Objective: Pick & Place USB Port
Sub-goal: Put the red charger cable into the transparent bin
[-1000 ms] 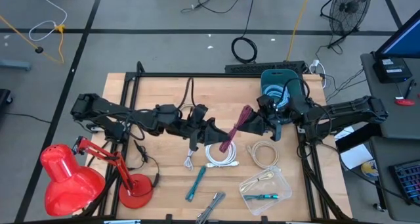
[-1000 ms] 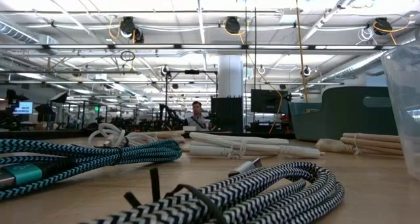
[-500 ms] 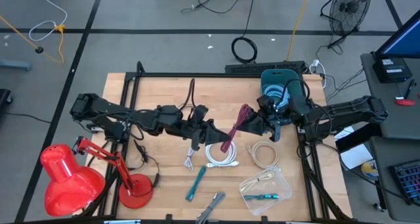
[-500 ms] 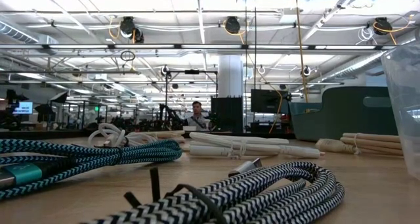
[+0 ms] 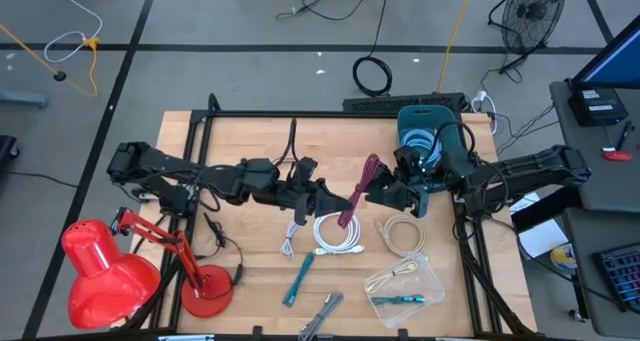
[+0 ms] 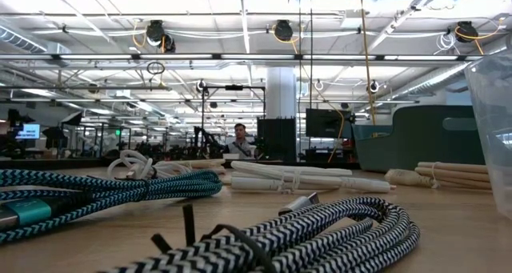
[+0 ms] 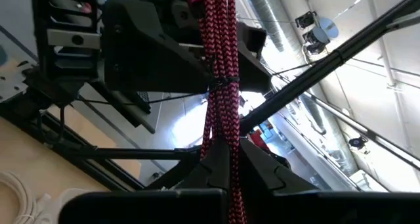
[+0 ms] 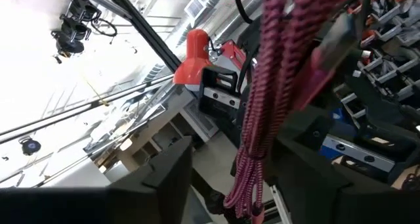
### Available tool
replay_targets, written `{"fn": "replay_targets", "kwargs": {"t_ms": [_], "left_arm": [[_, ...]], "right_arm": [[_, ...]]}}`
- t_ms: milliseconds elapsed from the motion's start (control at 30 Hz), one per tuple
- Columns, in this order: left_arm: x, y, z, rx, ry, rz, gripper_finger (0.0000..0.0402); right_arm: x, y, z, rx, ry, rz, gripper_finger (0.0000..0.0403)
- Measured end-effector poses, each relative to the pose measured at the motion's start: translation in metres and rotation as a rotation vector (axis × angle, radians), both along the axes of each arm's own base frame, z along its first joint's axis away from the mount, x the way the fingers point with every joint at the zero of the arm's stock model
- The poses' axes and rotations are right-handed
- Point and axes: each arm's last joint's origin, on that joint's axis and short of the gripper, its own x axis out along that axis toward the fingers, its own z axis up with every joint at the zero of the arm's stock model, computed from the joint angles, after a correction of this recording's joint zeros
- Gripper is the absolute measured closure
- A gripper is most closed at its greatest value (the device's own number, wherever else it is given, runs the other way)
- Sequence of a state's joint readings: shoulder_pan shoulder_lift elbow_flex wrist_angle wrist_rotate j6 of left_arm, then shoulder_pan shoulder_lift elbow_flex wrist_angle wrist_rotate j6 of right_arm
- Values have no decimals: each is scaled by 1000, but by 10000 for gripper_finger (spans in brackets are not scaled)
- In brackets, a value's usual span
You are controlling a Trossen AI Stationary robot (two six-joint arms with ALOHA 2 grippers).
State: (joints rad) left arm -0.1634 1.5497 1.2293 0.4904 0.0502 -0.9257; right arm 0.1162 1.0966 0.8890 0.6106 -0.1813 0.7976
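Next, I close my right gripper around the bundle's black tie (image 7: 223, 83) and carry the maroon bundle to the clear tub, since my left gripper holds it far from there.
A maroon braided USB cable bundle (image 5: 358, 193) hangs in the air over the middle of the table, slanting between my two grippers. My left gripper (image 5: 338, 199) reaches in from the table's left and is shut on the bundle's lower part. My right gripper (image 5: 380, 189) comes from the right with its fingers open on either side of the bundle's upper part (image 8: 266, 112); whether they still touch it I cannot tell. A black tie (image 7: 223, 83) binds the bundle above the left fingers. My left gripper pinches the cable bundle's lower part (image 7: 223, 159) between its two fingers. It comes nearly level from the table's left, across the bundle. The bundle stands up from the fingers, lifted clear of the table, with a short end (image 5: 346, 221) hanging below.
Below lie a white coiled cable (image 5: 338, 236), a beige one (image 5: 403, 234), a teal one (image 5: 297, 279) and a black-and-white one (image 5: 322, 316). A clear tub (image 5: 405, 286) sits near front right, a teal bin (image 5: 430, 141) at the back right, a red lamp (image 5: 100, 271) front left.
My right gripper has opened around the cable's upper part and let go of it. The bundle stays where it was, held up by my left gripper.
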Motion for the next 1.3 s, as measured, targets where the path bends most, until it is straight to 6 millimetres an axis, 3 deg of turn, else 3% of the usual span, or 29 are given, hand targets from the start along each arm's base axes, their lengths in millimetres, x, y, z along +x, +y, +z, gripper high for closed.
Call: {"fn": "replay_targets", "kwargs": {"t_ms": [333,1300], "left_arm": [[1,3,-1,-16,5,8,393],[2,7,-3,-24,26,16,389]], "right_arm": [[0,-1,0,11,1,-50,195],[7,-1,-4,7,6,-56,369]]}}
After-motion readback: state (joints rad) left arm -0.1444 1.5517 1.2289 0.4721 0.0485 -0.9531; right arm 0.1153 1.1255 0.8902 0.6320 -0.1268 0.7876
